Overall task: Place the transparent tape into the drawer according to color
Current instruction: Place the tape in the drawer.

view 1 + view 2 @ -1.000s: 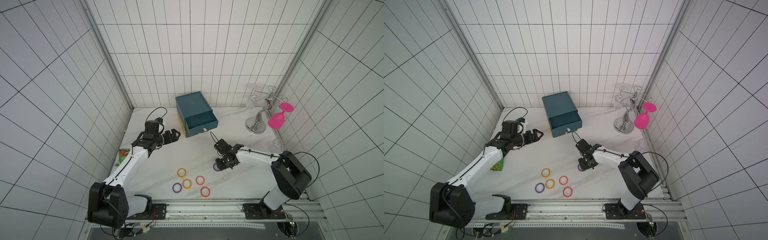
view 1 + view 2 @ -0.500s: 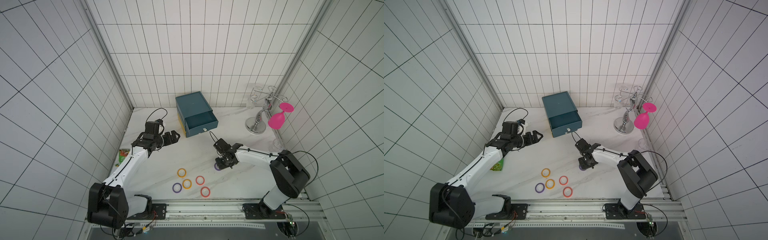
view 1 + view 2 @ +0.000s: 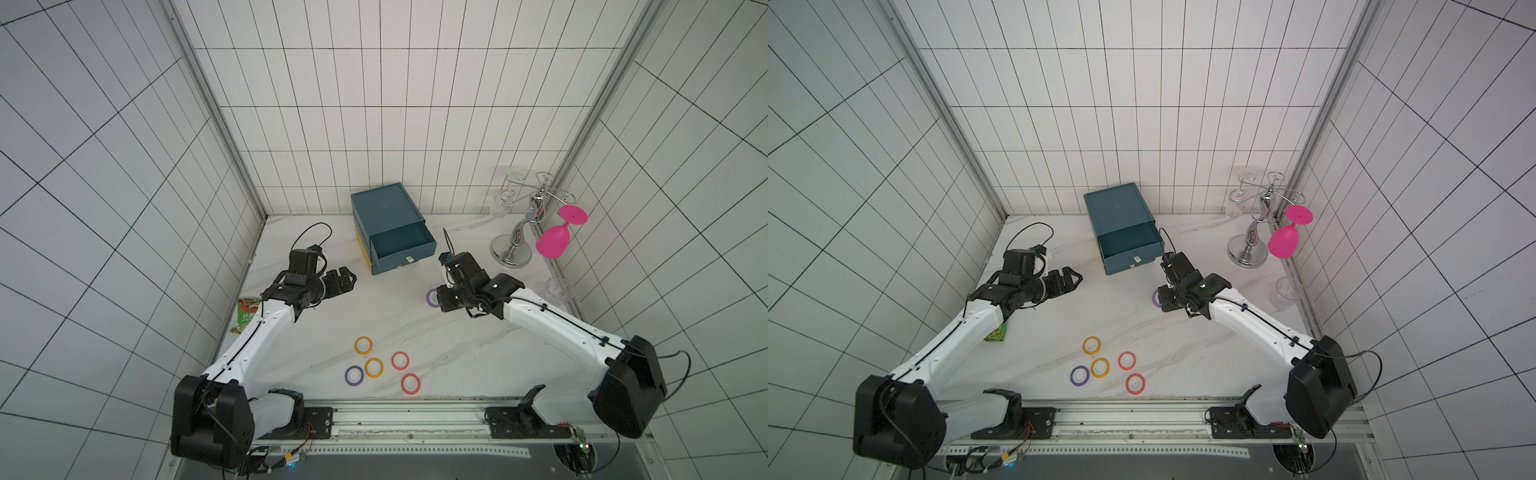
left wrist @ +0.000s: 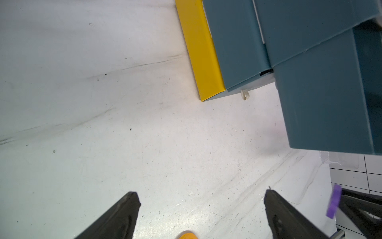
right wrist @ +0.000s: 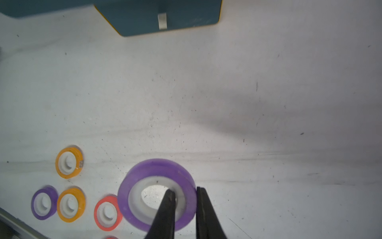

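Observation:
The robot's right gripper should release the purple tape roll inside the open drawer's front corner [image 3: 417, 245] nearest the glass rack. The purple roll now hangs in front of the drawer cabinet.
My right gripper [image 5: 185, 191] is shut on a purple tape roll [image 5: 144, 175], one finger through its pale centre and one outside the rim. In both top views the roll [image 3: 432, 297] [image 3: 1156, 298] hangs at that gripper in front of the drawer cabinet [image 3: 386, 208], whose top drawer [image 3: 401, 243] stands pulled out. Two orange rolls [image 3: 363, 345] [image 3: 374, 368], two red rolls [image 3: 400, 361] [image 3: 410, 383] and a second purple one [image 3: 354, 375] lie flat near the front edge. My left gripper [image 3: 347, 279] [image 4: 201, 198] is open and empty, left of the cabinet's yellow side [image 4: 204, 51].
A chrome glass rack [image 3: 519, 232] with a hanging pink glass [image 3: 552, 241] stands at the back right. A clear glass [image 3: 557, 289] sits by the right wall. A green packet [image 3: 247, 316] lies under my left arm.
My right gripper has closed on the purple roll and carried it off its spot toward the cabinet. My left arm has barely moved.

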Available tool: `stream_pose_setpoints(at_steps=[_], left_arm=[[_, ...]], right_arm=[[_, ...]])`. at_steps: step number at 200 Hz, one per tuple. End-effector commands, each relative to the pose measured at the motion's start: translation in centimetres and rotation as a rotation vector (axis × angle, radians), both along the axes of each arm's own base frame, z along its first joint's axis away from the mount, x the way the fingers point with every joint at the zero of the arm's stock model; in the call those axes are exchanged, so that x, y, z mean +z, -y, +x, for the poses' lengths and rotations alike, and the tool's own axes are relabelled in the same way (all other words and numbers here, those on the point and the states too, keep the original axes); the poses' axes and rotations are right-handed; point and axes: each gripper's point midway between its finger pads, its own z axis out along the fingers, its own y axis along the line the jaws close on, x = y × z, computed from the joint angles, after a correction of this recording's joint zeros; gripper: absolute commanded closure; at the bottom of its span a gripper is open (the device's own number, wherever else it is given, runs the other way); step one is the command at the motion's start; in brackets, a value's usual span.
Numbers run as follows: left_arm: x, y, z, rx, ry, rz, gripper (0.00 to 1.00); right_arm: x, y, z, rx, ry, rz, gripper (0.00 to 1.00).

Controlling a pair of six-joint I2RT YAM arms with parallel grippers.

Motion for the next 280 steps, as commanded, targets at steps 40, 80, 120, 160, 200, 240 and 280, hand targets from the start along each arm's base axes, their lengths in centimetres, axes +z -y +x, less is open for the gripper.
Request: stream_pose_setpoints(at_steps=[40, 80, 120, 160, 200, 240, 280], left_arm=[[-1.4, 0.2, -1.5, 0.019, -0.034, 0.026, 0.02], [-2.4, 0.1, -2.5, 0.028, -0.054, 0.031, 0.02], [-2.7, 0.1, -3.1, 0.029, -0.07, 0.027, 0.02], [-3.2, 0.3, -3.7, 0.026, -0.096, 0.032, 0.02], [-3.7, 0.5, -4.4, 0.023, -0.124, 0.062, 0.02], [-4.7, 1.1, -5.8, 0.012, -0.161, 0.107, 0.02], [-5.6, 2.5, -7.8, -0.024, -0.198, 0.179, 0.03]], right_arm=[[10.6, -0.6, 6.9, -0.055, 0.24, 0.1, 1.0], [13.4, -2.0, 11.0, -0.062, 0.297, 0.134, 1.0], [12.9, -3.9, 14.1, -0.044, 0.287, 0.112, 1.0], [10.9, -5.2, 15.2, -0.019, 0.24, 0.089, 1.0], [10.0, -5.5, 15.0, -0.004, 0.218, 0.072, 0.68], [10.9, -5.3, 14.7, -0.001, 0.235, 0.077, 0.5], [12.1, -4.2, 13.2, -0.004, 0.245, 0.087, 0.38]])
